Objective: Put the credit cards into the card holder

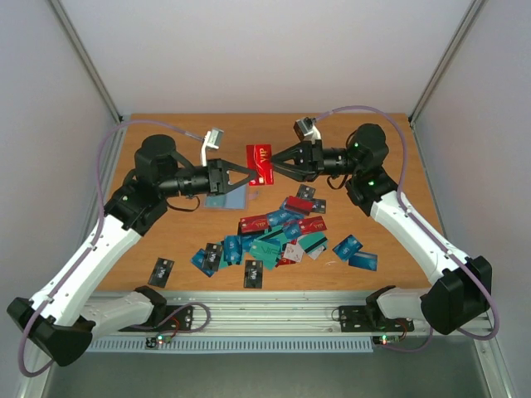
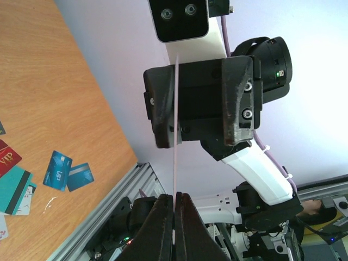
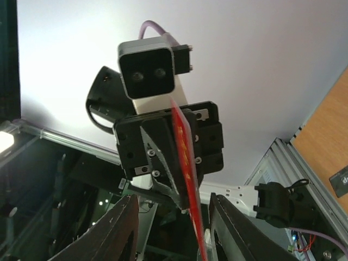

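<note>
The left gripper is pinching the red card near its corner, so the right gripper needs to hold the card steady while the left gripper takes it nearer its middle [image 1: 252, 164].
My left gripper [image 1: 249, 174] is shut on a red credit card [image 1: 260, 163] and holds it above the table's middle. In the left wrist view the card [image 2: 176, 136] shows edge-on, pinched at my left gripper [image 2: 174, 204]. My right gripper [image 1: 279, 164] faces it from the right. In the right wrist view my right gripper [image 3: 173, 201] is open, and the red card [image 3: 186, 174] passes between its fingers with gaps on both sides. The card holder [image 1: 226, 199], flat and blue-grey, lies on the table under the left gripper. Several credit cards [image 1: 282, 236] lie heaped in front.
Loose cards lie apart from the heap: a dark one [image 1: 162, 270] at the near left, another [image 1: 253, 274] near the front edge, and blue ones [image 1: 354, 253] at the right. An aluminium rail [image 1: 274, 319] runs along the near edge. White walls enclose the table.
</note>
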Controlling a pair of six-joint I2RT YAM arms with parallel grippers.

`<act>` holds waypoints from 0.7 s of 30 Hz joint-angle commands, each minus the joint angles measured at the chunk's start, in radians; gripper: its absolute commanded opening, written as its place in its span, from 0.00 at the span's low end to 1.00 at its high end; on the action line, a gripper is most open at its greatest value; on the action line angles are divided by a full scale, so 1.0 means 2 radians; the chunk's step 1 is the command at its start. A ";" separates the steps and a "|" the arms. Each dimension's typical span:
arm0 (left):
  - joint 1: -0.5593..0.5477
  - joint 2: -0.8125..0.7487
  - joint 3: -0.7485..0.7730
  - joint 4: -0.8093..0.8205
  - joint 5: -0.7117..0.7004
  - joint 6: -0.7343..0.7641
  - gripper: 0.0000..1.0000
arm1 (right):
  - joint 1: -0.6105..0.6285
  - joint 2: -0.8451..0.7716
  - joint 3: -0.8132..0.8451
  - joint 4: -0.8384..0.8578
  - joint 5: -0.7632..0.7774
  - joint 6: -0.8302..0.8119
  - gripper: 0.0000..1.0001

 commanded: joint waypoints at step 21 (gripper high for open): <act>0.000 0.022 -0.012 0.064 0.023 -0.010 0.19 | 0.004 0.011 0.031 -0.001 -0.027 -0.012 0.01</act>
